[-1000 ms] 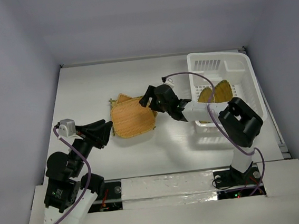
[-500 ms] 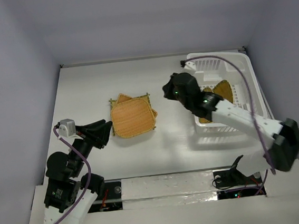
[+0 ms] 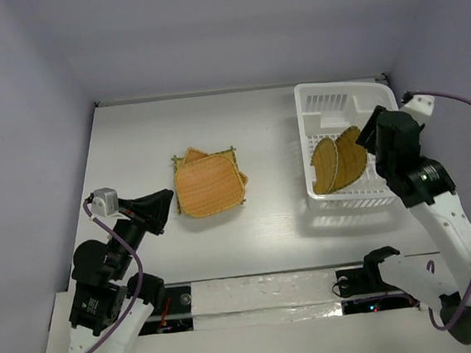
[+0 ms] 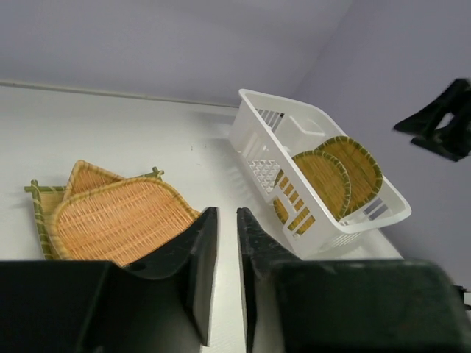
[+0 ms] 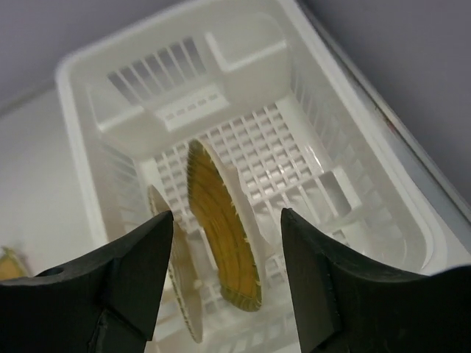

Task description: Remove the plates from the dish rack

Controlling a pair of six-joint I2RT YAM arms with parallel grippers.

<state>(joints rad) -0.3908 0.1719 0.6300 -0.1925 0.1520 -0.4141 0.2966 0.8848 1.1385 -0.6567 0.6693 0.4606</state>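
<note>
I will next close my right gripper on the darker plate's upper edge (image 3: 365,156) (image 5: 246,222), in the white dish rack beside the paler plate.
Two tan woven plates (image 3: 339,159) stand on edge inside the white dish rack (image 3: 335,85) at the back right. My right gripper (image 3: 370,136) hovers open just above the rack's right side. In the right wrist view its fingers straddle, from above, the darker plate (image 5: 221,235), with a paler plate (image 5: 175,279) to the left; neither is touched. More plates lie stacked flat (image 3: 210,185) mid-table. My left gripper (image 3: 166,205) is shut and holds nothing, low beside that stack's left edge. In the left wrist view, the gripper (image 4: 227,215) points between the stack (image 4: 110,220) and the rack (image 4: 254,136).
The rack sits near the table's right edge and back wall. Grey walls enclose the table on three sides. Bare white tabletop (image 3: 281,214) lies between the stack and the rack. The right arm's cable (image 3: 462,104) loops out to the right.
The right arm left the flat stack, swung right, and now hangs open over the rack. The left jaws have closed to a narrow slit; the left arm hardly moved.
</note>
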